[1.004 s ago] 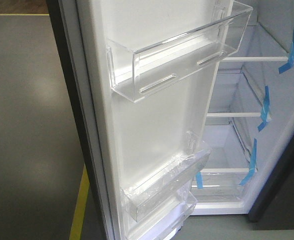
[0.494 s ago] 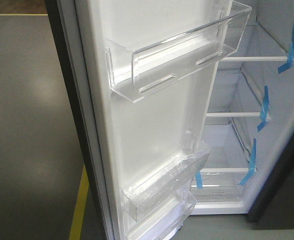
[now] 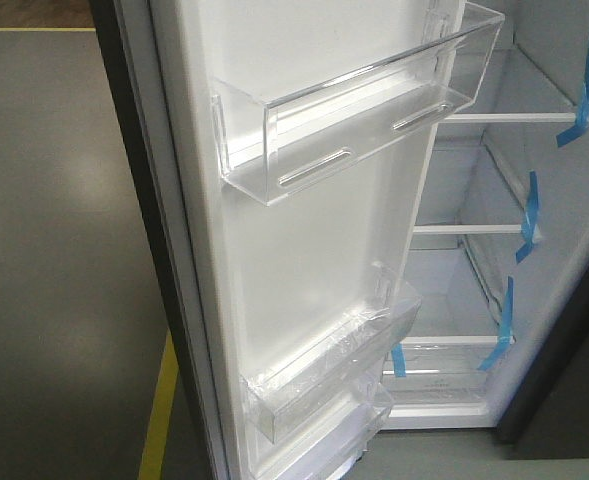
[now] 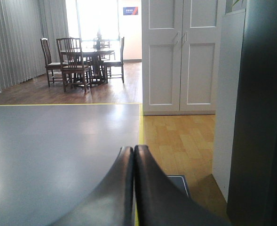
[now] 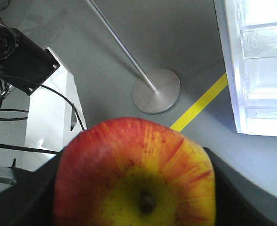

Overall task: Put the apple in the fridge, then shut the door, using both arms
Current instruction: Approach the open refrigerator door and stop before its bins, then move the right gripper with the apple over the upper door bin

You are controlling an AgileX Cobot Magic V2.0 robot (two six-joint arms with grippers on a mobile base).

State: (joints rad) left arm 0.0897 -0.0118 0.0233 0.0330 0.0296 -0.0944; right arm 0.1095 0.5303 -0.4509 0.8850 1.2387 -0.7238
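Next, I release the apple from my right gripper in the door's top clear bin [image 3: 394, 84], toward the bin's end near the white shelves.
The red apple [image 5: 133, 174] with a yellow-green patch fills the lower middle of the right wrist view, and my right gripper [image 5: 134, 188] is shut on it with a black finger on each side. The fridge [image 3: 474, 290] stands open in the front view, showing white shelves and blue tape strips. Its door [image 3: 304, 240] is swung wide, white liner and clear bins facing me; a corner of the door [image 5: 256, 66] shows at the right of the right wrist view. My left gripper [image 4: 133, 150] is shut on nothing, pointing over the grey floor beside the fridge's dark side [image 4: 265, 108].
A metal stand with a round base [image 5: 156, 91] and a yellow floor line [image 5: 199, 103] lie below the apple. A white cabinet [image 4: 183, 56] and a dining table with chairs [image 4: 82, 59] stand far off. A white robot housing with cables [image 5: 49, 117] is at left.
The front view has shifted very slightly; the door and shelves sit a few pixels further left than a second ago. Nothing else has changed.
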